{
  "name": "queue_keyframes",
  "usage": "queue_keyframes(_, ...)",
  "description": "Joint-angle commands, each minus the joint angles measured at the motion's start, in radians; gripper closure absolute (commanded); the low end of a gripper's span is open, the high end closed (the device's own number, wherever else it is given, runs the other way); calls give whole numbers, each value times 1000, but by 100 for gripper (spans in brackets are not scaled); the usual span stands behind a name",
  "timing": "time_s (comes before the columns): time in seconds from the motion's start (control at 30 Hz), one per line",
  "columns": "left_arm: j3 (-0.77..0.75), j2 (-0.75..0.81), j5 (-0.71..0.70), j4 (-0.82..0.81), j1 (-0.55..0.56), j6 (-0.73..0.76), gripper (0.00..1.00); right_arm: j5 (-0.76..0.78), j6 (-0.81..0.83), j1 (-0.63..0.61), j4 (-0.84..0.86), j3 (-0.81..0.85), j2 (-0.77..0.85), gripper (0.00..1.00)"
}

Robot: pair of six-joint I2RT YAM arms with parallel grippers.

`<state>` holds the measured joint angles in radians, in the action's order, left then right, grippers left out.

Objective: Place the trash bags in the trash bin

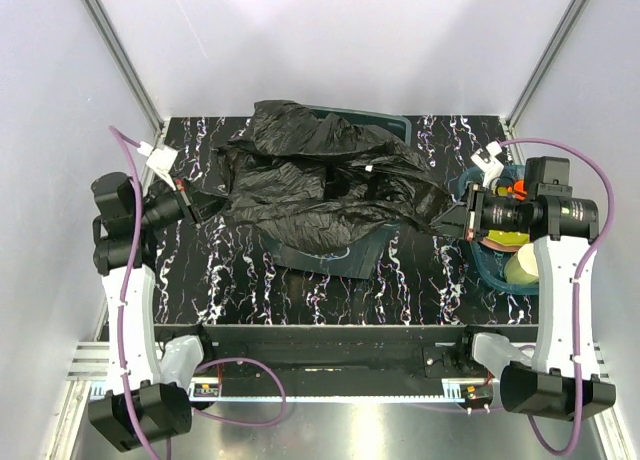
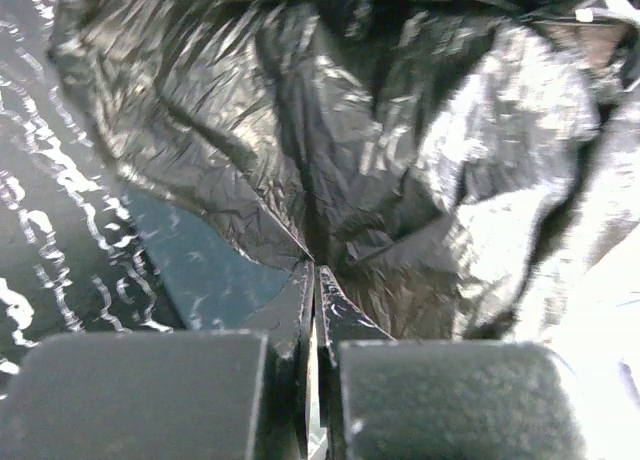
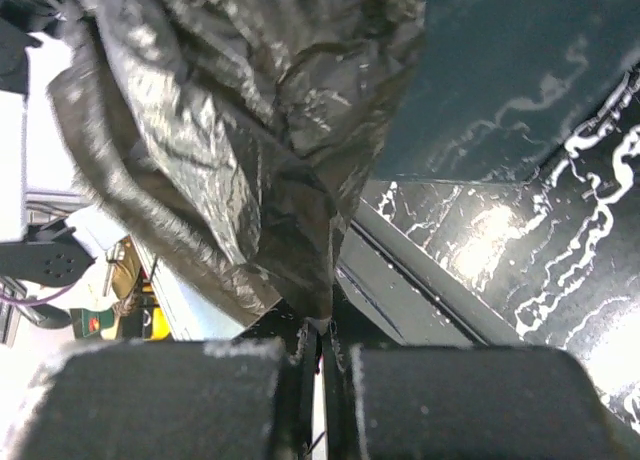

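Note:
The bag is bunched short of the bin's far rim, so the robot's right gripper should open, grab the bag's far edge [image 1: 404, 167] and pull it over that rim.
A wrinkly glossy black trash bag [image 1: 315, 180] is draped over the dark green trash bin [image 1: 330, 255] in the middle of the table, hiding most of it; only the bin's near side and a strip of far rim [image 1: 375, 118] show. My left gripper [image 1: 205, 208] is shut on the bag's left edge [image 2: 300, 160]; the green bin wall [image 2: 200, 265] shows beside its fingers. My right gripper [image 1: 445, 222] is shut on the bag's right corner [image 3: 240, 170], with the green bin [image 3: 500, 70] to the right of the film.
The black white-veined marble tabletop [image 1: 250, 270] carries the bin. A blue tray [image 1: 500, 270] with a pale cup and orange items stands at the right edge under the right arm. Grey walls and metal frame posts close in the sides.

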<state>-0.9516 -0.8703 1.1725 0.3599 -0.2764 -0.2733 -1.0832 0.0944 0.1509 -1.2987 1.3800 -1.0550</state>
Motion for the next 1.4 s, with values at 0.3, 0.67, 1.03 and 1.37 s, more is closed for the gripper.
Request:
queue_keyframes(0.3,-47,-116,-212,242,-7,336,100,235,-38,6,100,-81,-85,100)
queue_keyframes(0.67,-58,-154,-230,77,16,293,100,308,-127,9,300,-19,-195,100)
queue_keyframes(1.03,-153,-133,-180,245,-15,475,53,238,-72,9,277,27,-201,44)
queue_keyframes(1.37,-381,-118,-96,709,-83,891,31,272,194,9,138,77,-77,12)
